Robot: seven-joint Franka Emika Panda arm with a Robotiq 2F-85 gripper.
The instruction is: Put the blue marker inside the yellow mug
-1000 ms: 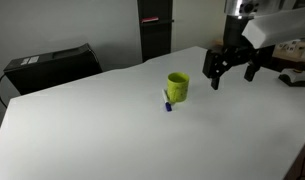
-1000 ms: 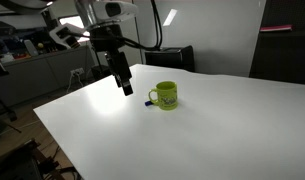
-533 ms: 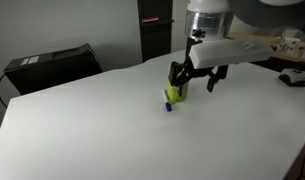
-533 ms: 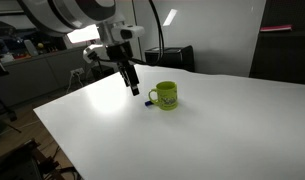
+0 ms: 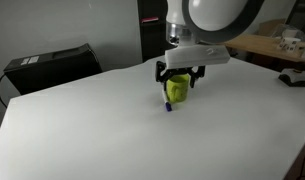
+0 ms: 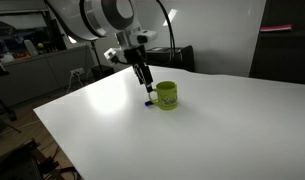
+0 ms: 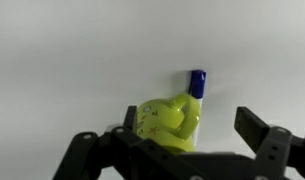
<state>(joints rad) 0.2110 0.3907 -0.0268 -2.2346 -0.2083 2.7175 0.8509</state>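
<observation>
The blue marker's end with the cap (image 5: 169,106) (image 7: 197,91) sticks out past the yellow mug's handle. Next, I should move my gripper to it and close there.
The yellow mug (image 5: 177,92) stands upright on the white table (image 5: 92,130), with its handle toward the blue marker (image 5: 167,107). The marker lies on the table touching the handle side of the mug. Both also show in an exterior view: the mug (image 6: 167,96) and the marker (image 6: 149,102). My gripper (image 5: 180,74) hovers just above the mug, open and empty; it also shows in an exterior view (image 6: 146,84). In the wrist view the mug (image 7: 167,120) sits between my spread fingers (image 7: 260,135), and the marker (image 7: 197,83) pokes out behind the handle.
A black box (image 5: 52,62) stands at the table's far edge and a dark cabinet (image 5: 155,30) behind it. Lab benches with clutter (image 6: 32,50) lie beyond the table's side. The table edge (image 6: 52,125) runs near the front.
The arm has swung across the table from the side toward the mug and now hovers over it. The mug and marker have not moved.
</observation>
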